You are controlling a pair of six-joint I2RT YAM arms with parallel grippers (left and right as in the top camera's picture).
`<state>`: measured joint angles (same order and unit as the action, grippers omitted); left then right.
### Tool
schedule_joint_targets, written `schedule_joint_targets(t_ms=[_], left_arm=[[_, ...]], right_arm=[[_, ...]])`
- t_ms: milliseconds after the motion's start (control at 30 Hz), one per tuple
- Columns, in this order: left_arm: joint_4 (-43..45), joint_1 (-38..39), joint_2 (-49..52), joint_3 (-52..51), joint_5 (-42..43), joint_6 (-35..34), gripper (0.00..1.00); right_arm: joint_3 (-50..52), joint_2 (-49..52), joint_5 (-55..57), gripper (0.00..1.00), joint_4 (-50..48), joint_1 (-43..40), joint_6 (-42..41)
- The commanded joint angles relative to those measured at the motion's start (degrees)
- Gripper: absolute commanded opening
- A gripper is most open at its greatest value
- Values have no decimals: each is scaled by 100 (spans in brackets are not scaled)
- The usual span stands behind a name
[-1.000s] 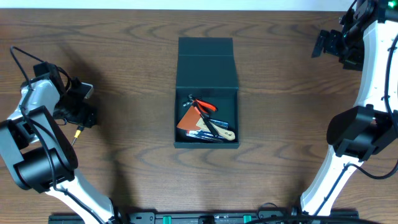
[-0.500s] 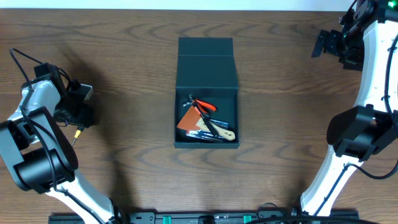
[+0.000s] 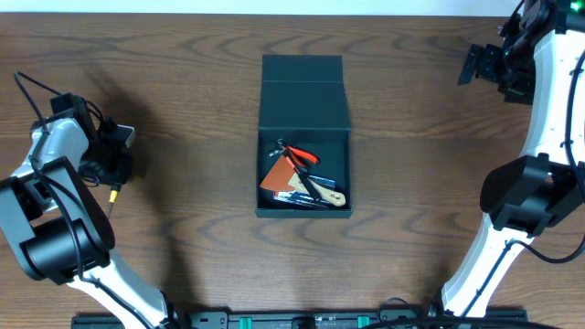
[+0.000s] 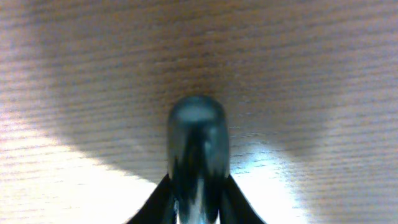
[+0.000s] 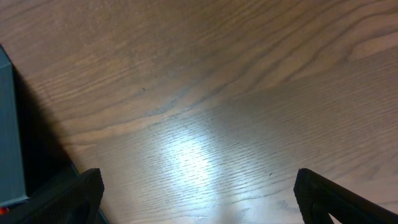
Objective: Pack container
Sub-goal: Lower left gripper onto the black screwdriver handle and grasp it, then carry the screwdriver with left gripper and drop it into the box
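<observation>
My left gripper needs to let go of the dark-handled tool in the container, across the orange piece point(image 3: 296, 174) beside the red-handled pliers.
The container point(image 3: 304, 110), a dark teal-black square box, lies in the middle of the table with its flap lid folded back. Red-handled pliers point(image 3: 300, 156), an orange piece and other small tools lie in it. At the table's left edge my left gripper point(image 3: 113, 168) is shut on a dark-handled tool point(image 4: 198, 146), and the tool's yellow tip point(image 3: 111, 194) pokes out below the gripper. My right gripper point(image 3: 486, 68) hangs open at the far right with nothing between its fingers point(image 5: 323, 194). The right wrist view catches one edge of the container point(image 5: 9, 130) at its left.
Bare wooden table point(image 3: 183, 238) surrounds the box on all sides. The left arm's black cable point(image 3: 27, 87) loops over the table's left edge. Both arm bases stand at the near edge.
My left gripper has closed from open onto the dark-handled tool and shifted slightly to the left. The right arm and the box have not moved.
</observation>
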<state>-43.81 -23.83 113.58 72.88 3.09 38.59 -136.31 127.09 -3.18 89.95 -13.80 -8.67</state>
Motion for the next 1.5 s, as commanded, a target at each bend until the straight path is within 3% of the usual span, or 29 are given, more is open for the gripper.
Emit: schedule_joint_targets(t_ms=[0, 367, 667, 833, 1033, 1233, 1467], left_arm=[[-92, 42, 197, -243, 146, -214, 6], [-586, 601, -428, 170, 168, -907, 5], [-1943, 1910, -1333, 1788, 789, -1104, 6], [-2347, 3281, -1427, 2542, 789, -61, 6], [-2238, 4970, -1331, 2608, 763, 1738, 6], [-2153, 5740, -914, 2564, 782, 1775, 6], [-2120, 5965, -166, 2559, 1128, 1779, 6]], right_arm=[[31, -20, 15, 99, 7, -4, 61], [31, -20, 15, 99, 2, -4, 63], [31, -20, -7, 99, -44, -4, 107], [31, -20, -7, 99, -37, 0, 109], [31, -20, -7, 99, -37, 0, 109], [33, -20, -4, 99, 31, 0, 264], [31, -20, -7, 99, 72, 0, 282]])
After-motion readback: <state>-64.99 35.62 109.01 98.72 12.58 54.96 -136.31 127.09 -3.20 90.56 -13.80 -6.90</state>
